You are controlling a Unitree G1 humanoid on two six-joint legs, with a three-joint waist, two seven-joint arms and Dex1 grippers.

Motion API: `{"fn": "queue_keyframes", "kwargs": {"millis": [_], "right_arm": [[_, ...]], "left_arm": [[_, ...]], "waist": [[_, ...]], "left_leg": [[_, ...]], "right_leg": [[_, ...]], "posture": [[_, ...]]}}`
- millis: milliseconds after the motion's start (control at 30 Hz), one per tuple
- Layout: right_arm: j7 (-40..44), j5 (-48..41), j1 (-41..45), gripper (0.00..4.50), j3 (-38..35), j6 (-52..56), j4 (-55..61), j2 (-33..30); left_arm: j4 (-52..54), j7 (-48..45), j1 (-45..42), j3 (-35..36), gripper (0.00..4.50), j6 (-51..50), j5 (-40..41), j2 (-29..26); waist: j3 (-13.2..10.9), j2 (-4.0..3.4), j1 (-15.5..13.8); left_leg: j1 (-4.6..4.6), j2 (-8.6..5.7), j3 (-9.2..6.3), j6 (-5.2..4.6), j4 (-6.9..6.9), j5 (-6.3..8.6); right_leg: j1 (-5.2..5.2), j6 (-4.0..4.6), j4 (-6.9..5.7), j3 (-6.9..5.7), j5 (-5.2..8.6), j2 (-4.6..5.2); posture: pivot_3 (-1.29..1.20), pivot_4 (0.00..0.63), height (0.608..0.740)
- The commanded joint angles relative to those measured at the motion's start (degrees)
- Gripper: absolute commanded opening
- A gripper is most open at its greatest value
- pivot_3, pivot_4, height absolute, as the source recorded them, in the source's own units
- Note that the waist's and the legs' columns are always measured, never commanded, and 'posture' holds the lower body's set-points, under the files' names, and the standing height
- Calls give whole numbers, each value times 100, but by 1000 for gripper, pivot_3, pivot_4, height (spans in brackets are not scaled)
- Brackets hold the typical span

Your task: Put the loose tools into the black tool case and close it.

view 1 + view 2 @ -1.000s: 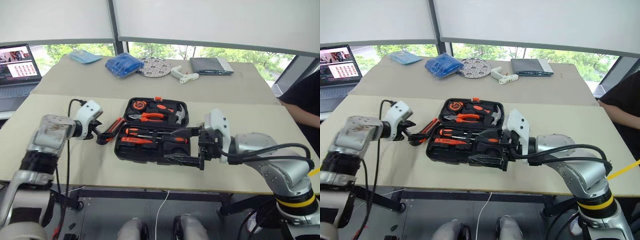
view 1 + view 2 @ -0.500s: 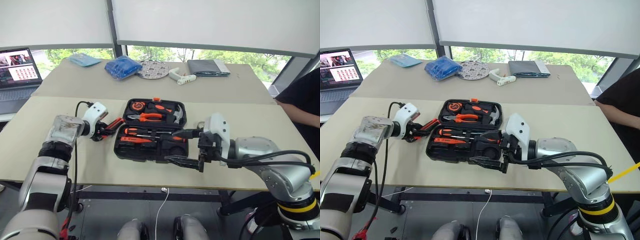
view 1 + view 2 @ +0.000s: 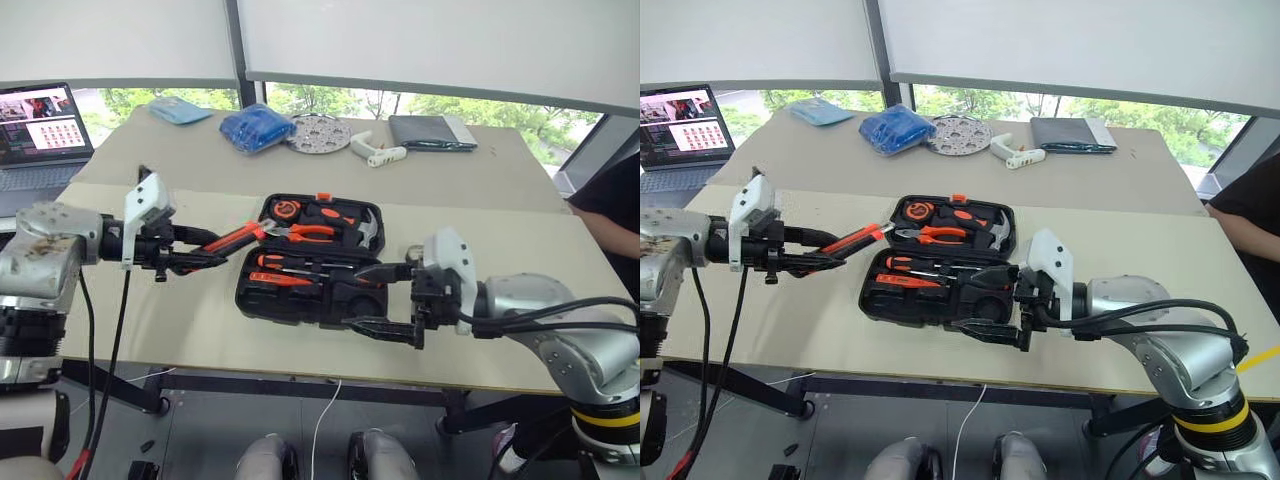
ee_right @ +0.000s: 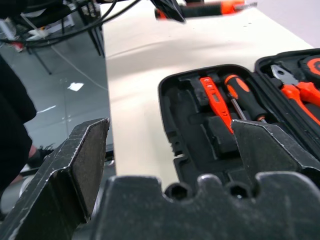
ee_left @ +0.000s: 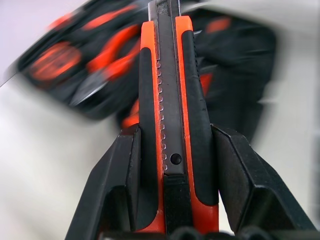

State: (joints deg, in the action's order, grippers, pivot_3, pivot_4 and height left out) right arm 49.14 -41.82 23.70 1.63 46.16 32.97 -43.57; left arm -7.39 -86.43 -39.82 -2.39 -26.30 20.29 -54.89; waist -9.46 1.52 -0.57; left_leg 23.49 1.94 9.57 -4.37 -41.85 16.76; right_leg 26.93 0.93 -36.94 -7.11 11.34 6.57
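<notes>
The black tool case has the empty slot (image 3: 297, 302) (image 5: 246, 89) along its near edge. Next, I release the utility knife from my left gripper into that slot.
The black tool case (image 3: 290, 308) lies open in the middle of the near table. Slim orange-and-black screwdrivers (image 3: 285, 266) sit in the slots of its front half; pliers (image 3: 305, 231) and a hammer (image 3: 362, 232) rest in the back half. Left of the case, my left gripper (image 3: 190, 252) is shut on the black-and-orange utility knife (image 3: 235, 238) and holds it above the table, tip toward the case. In the left wrist view the knife (image 5: 172, 100) is clamped between the two fingers (image 5: 115, 185). At the case's front right corner, my right gripper (image 3: 385, 299) hangs open with nothing in it.
The far table holds a blue bag (image 3: 257, 127), a round patterned plate (image 3: 318, 133), a white tool (image 3: 378, 150) and a dark grey pouch (image 3: 430, 132); a laptop (image 3: 40, 120) stands left of the tables. A person in black (image 3: 612, 195) sits at the right edge.
My left gripper has shut on the utility knife and lifted it off the table beside the case. The right gripper has stayed in place, open.
</notes>
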Motion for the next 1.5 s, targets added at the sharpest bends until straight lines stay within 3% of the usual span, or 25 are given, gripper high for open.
{"fn": "queue_keyframes", "kwargs": {"millis": [33, 200, 333, 467, 700, 867, 933, 1133, 1267, 1367, 1500], "right_arm": [[99, -174, -77, 4500, -240, -24, 253, -151], [66, -348, -266, 4500, -390, 101, 526, -340], [-27, -374, -423, 4500, -437, 121, 673, -454], [-194, -375, -546, 4500, -463, 120, 759, -441], [-444, -315, -574, 4500, -395, 92, 775, -368], [-632, -239, -568, 4500, -356, 82, 785, -308], [-673, -230, -569, 4500, -346, 83, 791, -305], [-721, -270, -599, 4500, -332, 87, 819, -308], [-726, -261, -603, 4500, -292, 78, 817, -298], [-690, -208, -620, 4500, -265, 21, 759, -298], [-641, -143, -640, 4500, -248, -40, 704, -300]], "left_arm": [[433, -590, -213, -1061, 1652, 452, 212, -257], [-502, -606, -820, -1961, 1652, 1320, -185, 246], [-1469, -606, -1292, -2294, 1652, 1936, -623, 745], [-2102, -607, -1696, -2715, 1652, 2326, -559, 880], [-2586, -607, -2043, -3223, 1652, 2178, -191, 1194], [-3242, -606, -2064, -3269, 1652, 2647, -739, 1516], [-3432, -606, -2101, -3211, 2651, 2725, -813, 1613], [-3459, -606, -2258, -2835, 4453, 2290, -607, 1737], [-3319, -606, -2241, -2632, 4453, 2207, -470, 1671], [-3342, -606, -2199, -2532, 3726, 2246, -476, 1641], [-3301, -606, -2150, -2543, 2277, 2317, -547, 1618]], "waist": [[0, 0, 0], [0, 0, -10], [0, 1, -14], [-1, 2, 3], [-1, 2, -14], [-1, 3, -11], [-1, 3, -11], [-1, 3, -4], [-1, 3, -6], [-1, 3, -3], [-1, 3, -4]], "left_leg": [[-4, 0, 0, 0, 0, 0], [-8, 3, 0, 0, -1, -1], [-8, 1, -1, -4, -3, -1], [-4, 1, 0, -9, -6, 0], [-2, 1, -1, -13, -8, 2], [0, 1, -4, -17, -14, 4], [-1, 1, -4, -17, -15, 4], [-3, 2, -5, -20, -17, 6], [4, 1, -9, -28, -27, 11], [7, 2, -9, -29, -33, 11], [7, 2, -9, -29, -35, 11]], "right_leg": [[-2, 0, -1, 2, 0, -1], [-3, 5, -12, 5, -1, -5], [-5, 8, -11, 5, -4, -6], [-4, 9, -8, 7, -4, -8], [-4, 8, -5, 6, -3, -6], [-5, 6, -5, 5, -2, -6], [-6, 6, -6, 5, -2, -6], [-9, 6, -7, 4, -3, -5], [-8, 6, -7, 3, -3, -4], [-8, 7, -7, 3, -3, -4], [-8, 5, -8, 3, -2, -5]], "posture": [[0, 150, 718], [0, 150, 718], [0, 150, 718], [0, 150, 718], [0, 150, 718], [0, 150, 718], [0, 150, 718], [0, 150, 718], [0, 150, 718], [0, 150, 718], [0, 150, 718]]}}
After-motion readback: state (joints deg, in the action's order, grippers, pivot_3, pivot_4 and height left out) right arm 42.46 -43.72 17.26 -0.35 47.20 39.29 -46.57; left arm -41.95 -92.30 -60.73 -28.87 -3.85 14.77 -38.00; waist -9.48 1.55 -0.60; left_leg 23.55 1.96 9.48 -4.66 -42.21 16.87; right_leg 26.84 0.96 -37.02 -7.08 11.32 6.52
